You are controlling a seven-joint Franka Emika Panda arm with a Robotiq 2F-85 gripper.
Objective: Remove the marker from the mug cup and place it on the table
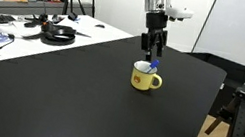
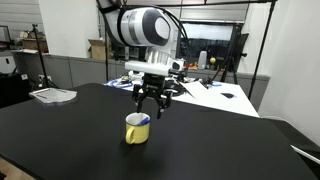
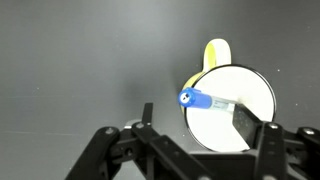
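Note:
With the marker lying lengthwise from finger to finger, my gripper next lowers and closes at the marker (image 3: 192, 98), but it will not lift the marker out of the mug yet.
The yellow mug cup (image 1: 145, 79) stands upright on the black table (image 1: 78, 91); it also shows in an exterior view (image 2: 137, 129) and from above in the wrist view (image 3: 230, 105), its handle pointing up in the picture. The marker (image 3: 205, 100) leans inside the mug, its blue end (image 1: 153, 66) sticking above the rim. My gripper (image 1: 151, 48) hangs open just above the mug, fingers either side of the marker's top, holding nothing. In the wrist view the fingertips (image 3: 205, 125) straddle the left side of the mug's rim.
A white table (image 1: 7, 33) with cables, headphones and gear adjoins the black table's far side. A metal plate (image 2: 52, 95) lies on the black table's corner. The table's edge (image 1: 208, 104) drops off beside a dark stand.

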